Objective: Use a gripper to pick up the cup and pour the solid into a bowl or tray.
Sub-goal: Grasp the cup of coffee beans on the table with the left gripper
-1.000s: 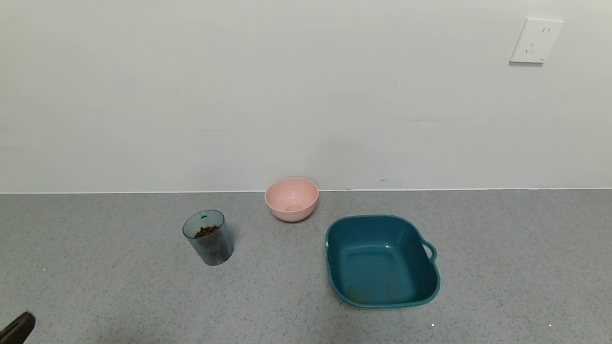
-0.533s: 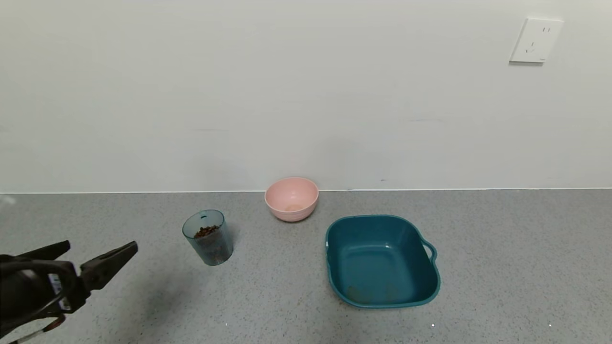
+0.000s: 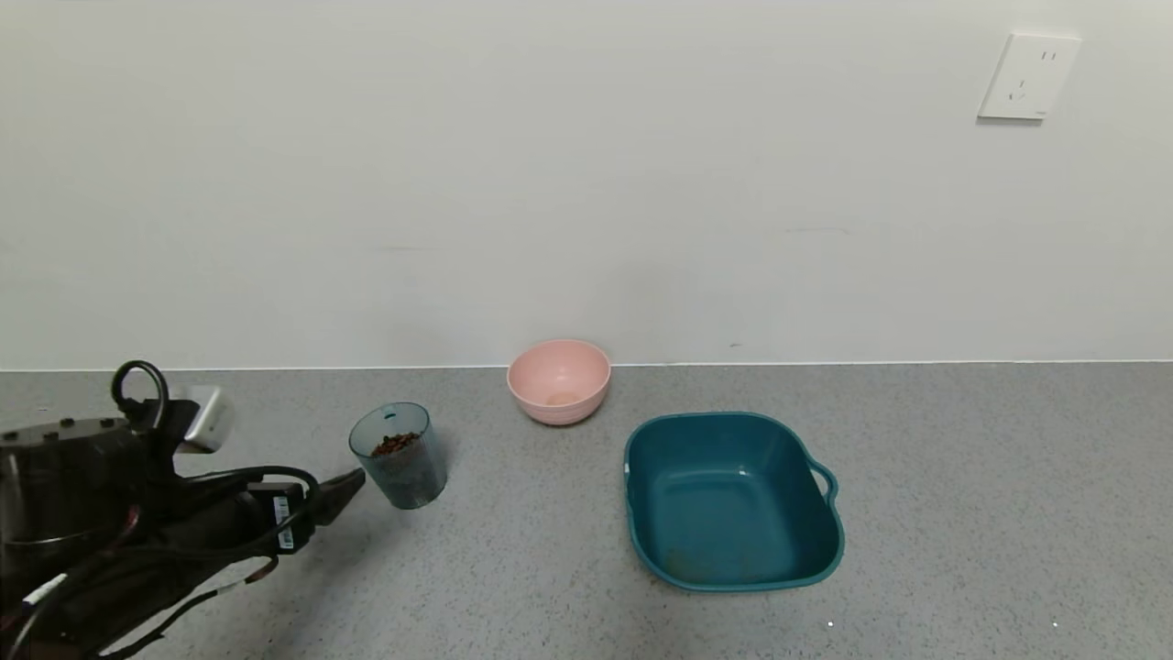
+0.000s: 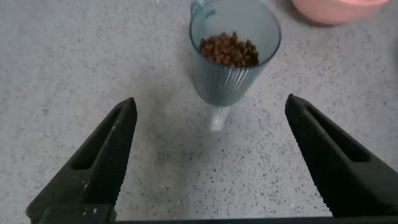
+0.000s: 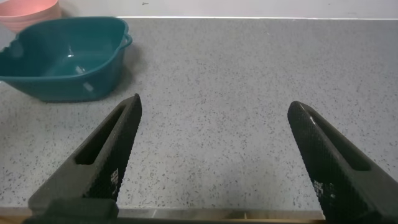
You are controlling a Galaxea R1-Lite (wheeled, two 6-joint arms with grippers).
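I will close my left gripper on the blue-green cup's lower half (image 3: 410,478) (image 4: 222,88), well below the cup's rim, with one finger on each side.
The ribbed blue-green cup (image 3: 399,456) stands upright on the grey counter, about half full of dark-brown coffee beans (image 3: 396,444). My left gripper (image 3: 344,486) is open and empty, low over the counter just left of the cup, and points at it. In the left wrist view the cup (image 4: 233,62) and its coffee beans (image 4: 229,50) stand just ahead of the gripper (image 4: 210,104), centred between the wide-open fingers and not touched. The dark teal basin (image 3: 733,420) sits empty to the cup's right. My right gripper (image 5: 215,102) is open and empty over bare counter, out of the head view.
A small pink bowl (image 3: 559,380) sits near the wall between the cup and the basin. A wall outlet (image 3: 1026,78) is at the upper right. The right wrist view shows the basin (image 5: 62,59) and the pink bowl (image 5: 28,9) farther off.
My left arm has come in from the lower left corner and moved right toward the cup, with its fingers open. The cup, bowl and basin have not moved.
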